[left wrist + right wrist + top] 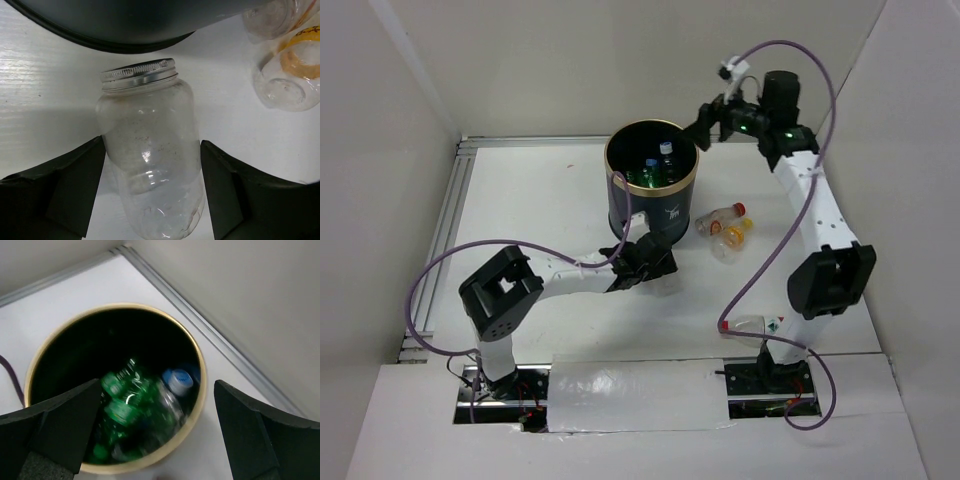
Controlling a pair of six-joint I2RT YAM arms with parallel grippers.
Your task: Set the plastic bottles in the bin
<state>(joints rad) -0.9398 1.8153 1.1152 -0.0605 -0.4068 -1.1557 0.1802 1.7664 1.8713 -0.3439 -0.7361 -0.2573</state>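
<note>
Next, the clear metal-lidded jar between my left gripper's fingers should go into the bin, before the red-capped bottle (732, 326) near the table's front edge gets its turn.
The dark bin (652, 190) with a gold rim stands mid-table. It holds green bottles (125, 400) and a clear bottle with a blue cap (177, 381). My left gripper (655, 268) is low at the bin's front base. In the left wrist view its fingers (85, 185) press both sides of a clear bottle with a silver cap (150, 150), which lies on the table just below the bin wall (125, 25). My right gripper (708, 122) is open and empty above the bin's right rim (200, 370).
Two more bottles lie right of the bin: a clear one with an orange-red cap (720, 218) and an orange-yellow one (735, 238), which also shows in the left wrist view (290, 75). Another clear bottle with a red cap (755, 325) lies by the right arm's base. White walls enclose the table.
</note>
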